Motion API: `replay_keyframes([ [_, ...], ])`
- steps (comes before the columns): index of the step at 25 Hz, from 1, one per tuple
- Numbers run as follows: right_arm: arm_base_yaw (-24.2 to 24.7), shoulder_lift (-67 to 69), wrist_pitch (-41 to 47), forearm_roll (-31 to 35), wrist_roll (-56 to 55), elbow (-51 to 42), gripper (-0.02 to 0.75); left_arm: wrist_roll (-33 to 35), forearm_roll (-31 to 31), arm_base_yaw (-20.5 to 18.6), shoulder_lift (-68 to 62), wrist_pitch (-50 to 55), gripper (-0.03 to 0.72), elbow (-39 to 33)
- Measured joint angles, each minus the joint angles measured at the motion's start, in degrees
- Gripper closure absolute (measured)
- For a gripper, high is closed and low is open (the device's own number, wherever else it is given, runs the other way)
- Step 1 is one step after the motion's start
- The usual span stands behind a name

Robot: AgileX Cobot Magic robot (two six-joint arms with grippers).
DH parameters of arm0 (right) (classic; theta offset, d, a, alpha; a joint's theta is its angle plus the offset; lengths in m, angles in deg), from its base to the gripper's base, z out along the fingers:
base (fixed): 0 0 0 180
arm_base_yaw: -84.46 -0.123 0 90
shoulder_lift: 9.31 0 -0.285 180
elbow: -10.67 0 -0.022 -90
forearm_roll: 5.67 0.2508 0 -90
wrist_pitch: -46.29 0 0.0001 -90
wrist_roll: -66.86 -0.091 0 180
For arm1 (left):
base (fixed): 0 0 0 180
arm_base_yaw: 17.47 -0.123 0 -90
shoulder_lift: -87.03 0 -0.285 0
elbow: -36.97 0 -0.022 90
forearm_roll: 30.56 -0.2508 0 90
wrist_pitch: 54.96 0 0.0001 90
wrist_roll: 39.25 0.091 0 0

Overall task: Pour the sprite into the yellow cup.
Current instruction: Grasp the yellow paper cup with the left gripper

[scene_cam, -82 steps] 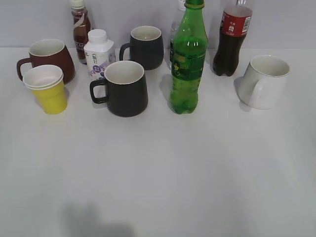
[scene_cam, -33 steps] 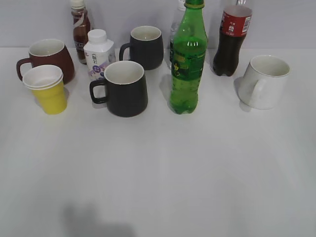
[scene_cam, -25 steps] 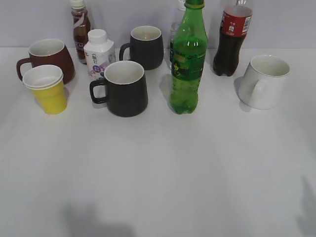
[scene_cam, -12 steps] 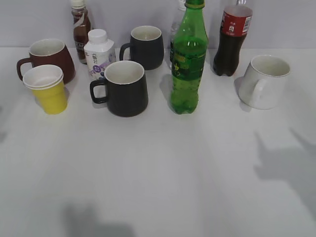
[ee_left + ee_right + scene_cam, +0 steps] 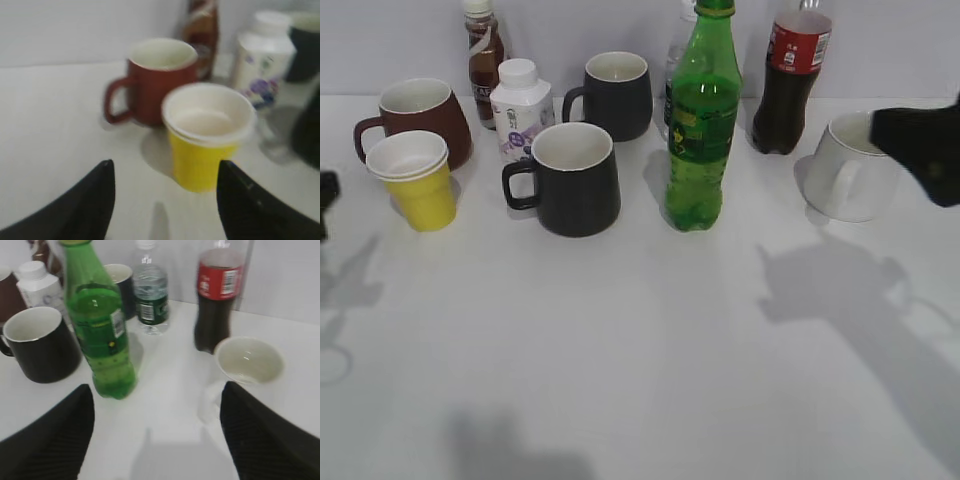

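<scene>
The yellow cup is next for my left gripper, which should go to it and close on its yellow sides (image 5: 425,201) (image 5: 200,160), well below the yellow cup's white rim.
The sprite (image 5: 701,120), a tall green bottle with its cap on, stands upright at the table's middle back; it also shows in the right wrist view (image 5: 99,325). The yellow cup (image 5: 415,182) stands at the left in front of a dark red mug (image 5: 420,118); it also shows in the left wrist view (image 5: 206,135). My left gripper (image 5: 162,172) is open and empty, a little short of the cup; only a dark tip of it (image 5: 326,200) shows at the exterior view's left edge. My right gripper (image 5: 157,405) is open and empty, right of the sprite; its dark body (image 5: 925,145) enters at the right edge.
Two black mugs (image 5: 572,180) (image 5: 615,95) stand between cup and sprite. A white mug (image 5: 855,170) stands at the right by my right gripper. A cola bottle (image 5: 792,80), a clear water bottle (image 5: 150,295), a white milk bottle (image 5: 520,108) and a brown drink bottle (image 5: 483,55) line the back.
Both arms have come into the exterior view, the right from the right edge beside the white mug, the left at the left edge. Their shadows have spread on the table. The objects stand as before.
</scene>
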Motion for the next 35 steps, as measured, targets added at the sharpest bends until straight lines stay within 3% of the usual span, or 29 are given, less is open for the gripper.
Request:
replay_keyframes([
  [5, -0.73, 9.34, -10.38, -0.17, 0.00, 0.00, 0.150, 0.00, -2.52, 2.84, -6.14, -4.33, 0.197, -0.82],
  [11, -0.73, 16.83, -20.26, -1.96, 0.00, 0.00, 0.150, -0.05, -3.19, 2.91, -19.07, -25.00, 0.197, -0.76],
  [16, -0.73, 19.93, -23.30, -3.19, 0.00, 0.00, 0.150, 1.84, -5.87, 2.91, -29.46, -33.80, 0.132, -0.30],
  [22, -0.73, 20.26, -27.80, -3.19, -0.59, 0.00, 0.150, 5.08, -6.06, 2.93, -33.74, -35.93, 0.099, 0.62],
  [35, -0.73, 20.26, -32.08, -5.36, -3.21, 0.00, 0.150, 5.42, -4.92, 2.93, -42.53, -36.32, 0.098, 11.05],
])
